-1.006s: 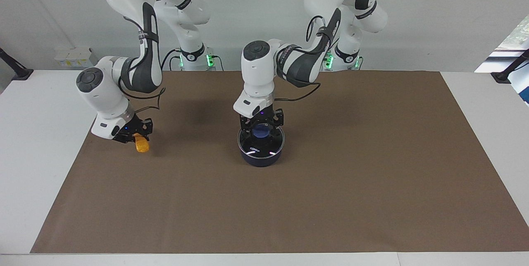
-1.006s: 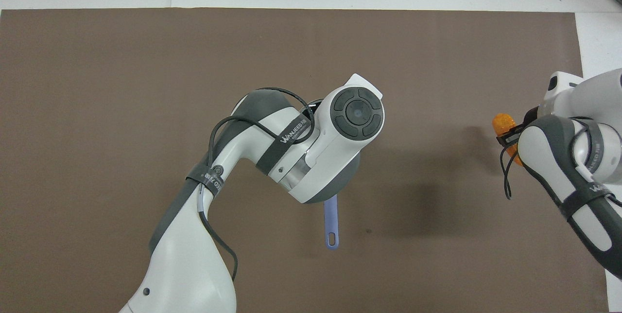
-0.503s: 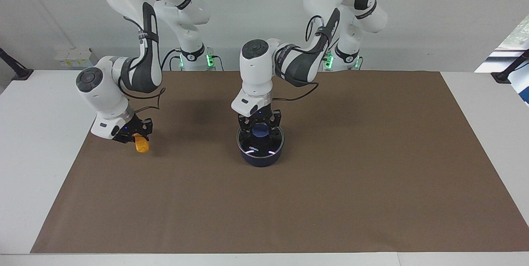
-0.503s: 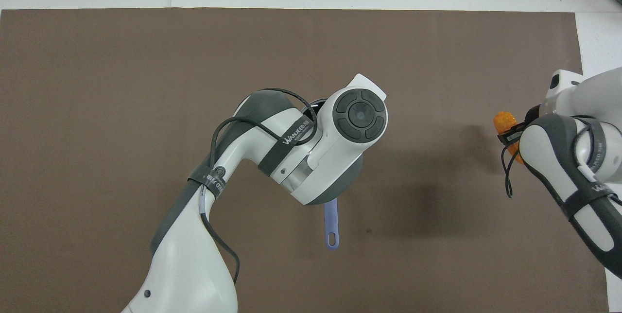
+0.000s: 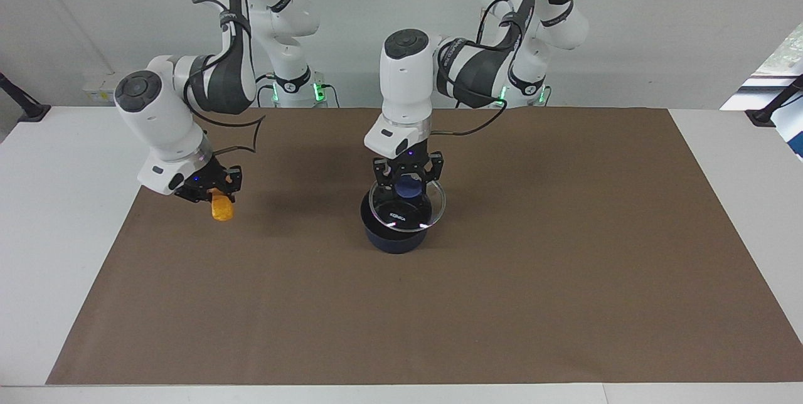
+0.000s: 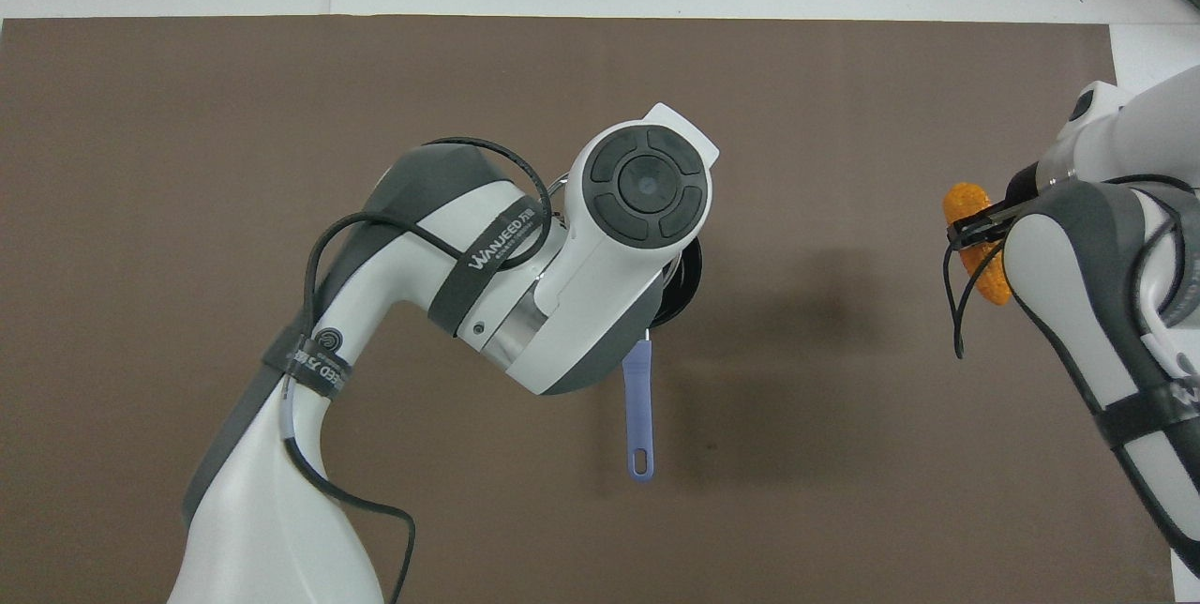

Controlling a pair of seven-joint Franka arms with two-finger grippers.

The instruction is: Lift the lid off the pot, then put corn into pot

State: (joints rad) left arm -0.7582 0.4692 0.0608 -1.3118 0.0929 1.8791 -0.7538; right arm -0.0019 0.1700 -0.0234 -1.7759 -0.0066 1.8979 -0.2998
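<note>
The robot's left gripper needs to set the lid free on the bare brown mat, across the pot from the corn point(image 6: 249, 284).
The pot point(image 5: 395, 241) stands near the middle of the brown mat. Its handle point(image 6: 638, 407) points toward the robots. My left gripper point(image 5: 409, 186) is shut on the blue knob of the lid point(image 5: 408, 214) and holds the lid level, a little above the pot and shifted slightly toward the left arm's end. My right gripper point(image 5: 215, 194) is shut on the corn point(image 5: 222, 209) and holds it above the mat near the right arm's end. In the overhead view the left arm hides the lid and most of the pot point(image 6: 691, 274). The corn point(image 6: 966, 203) shows there in the right gripper point(image 6: 977, 231).
The brown mat point(image 5: 564, 266) covers most of the white table point(image 5: 56, 216). Nothing else lies on it.
The left gripper has risen with the lid, lifting it off the pot and slightly toward the left arm's end. The right gripper has risen clearly with the corn.
</note>
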